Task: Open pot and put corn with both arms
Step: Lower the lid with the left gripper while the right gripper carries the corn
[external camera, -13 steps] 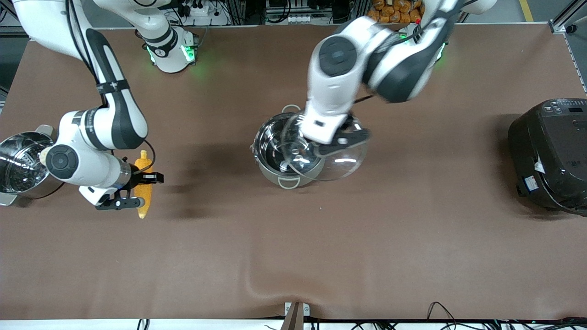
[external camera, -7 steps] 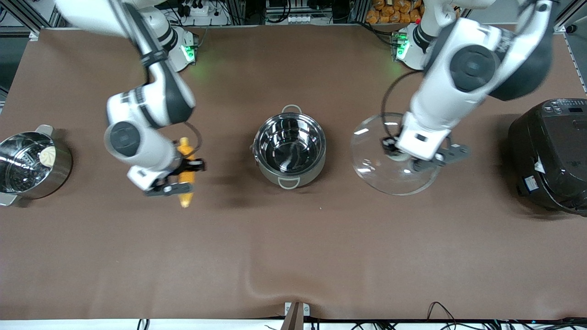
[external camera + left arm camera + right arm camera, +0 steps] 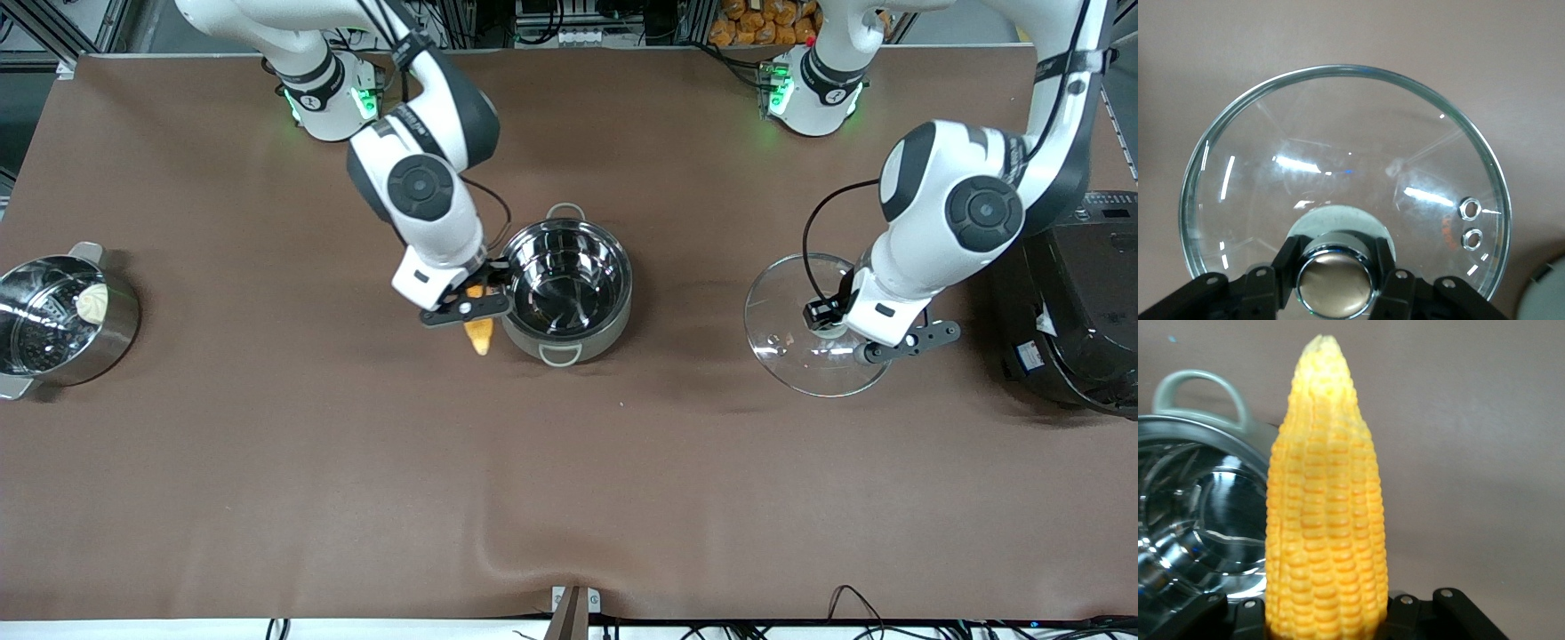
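The robot's left gripper needs to set the glass lid, now held well above the table, down on the brown mat (image 3: 790,321) between the steel pot and black cooker.
The steel pot (image 3: 564,289) stands open in the middle of the table, its inside bare. My right gripper (image 3: 468,300) is shut on the yellow corn (image 3: 479,334) and holds it in the air just beside the pot's rim, at the right arm's end. In the right wrist view the corn (image 3: 1325,513) points away from the fingers, with the pot (image 3: 1201,520) beside it. My left gripper (image 3: 876,333) is shut on the copper knob (image 3: 1335,283) of the glass lid (image 3: 800,342), well above the table toward the left arm's end. The lid (image 3: 1338,167) fills the left wrist view.
A large black cooker (image 3: 1071,298) stands at the left arm's end, close beside the lid. A steel pot with a steamer insert and a white bun (image 3: 62,320) stands at the right arm's end. The brown mat has a wrinkle (image 3: 533,551) near the front edge.
My left gripper carried the lid off the pot and toward the black cooker. My right gripper lifted the corn and carried it from near the steamer pot to the open pot's rim.
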